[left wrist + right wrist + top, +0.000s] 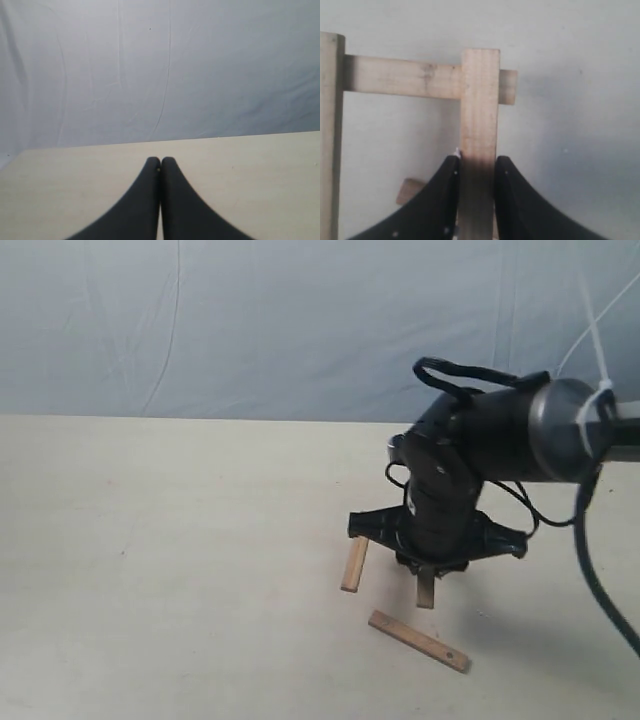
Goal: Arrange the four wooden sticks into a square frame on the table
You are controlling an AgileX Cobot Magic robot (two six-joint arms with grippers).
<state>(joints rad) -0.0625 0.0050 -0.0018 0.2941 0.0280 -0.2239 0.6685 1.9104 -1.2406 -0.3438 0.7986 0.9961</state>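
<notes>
Next, I release my right gripper's wooden stick on the table (pixel 381 569), joined with the three other sticks in a square frame.
My right gripper (pixel 477 162) is shut on a wooden stick (pixel 479 115), its fingers pressed on both sides. This stick's far end lies across a second stick (pixel 400 76). A third stick (pixel 330 130) runs along the picture's edge, and the end of a fourth (pixel 410 190) shows beside a finger. In the exterior view the right gripper (pixel 427 575) hangs low over the table (pixel 150 570), with the held stick (pixel 427 591) poking out below, one stick (pixel 354 564) to its left and another (pixel 418 640) lying diagonally in front. The left gripper (pixel 160 161) is shut on nothing.
A blue-grey cloth backdrop (pixel 250 320) rises behind the table. The right arm's black cable (pixel 595 560) hangs down at the right edge. The left arm is outside the exterior view.
</notes>
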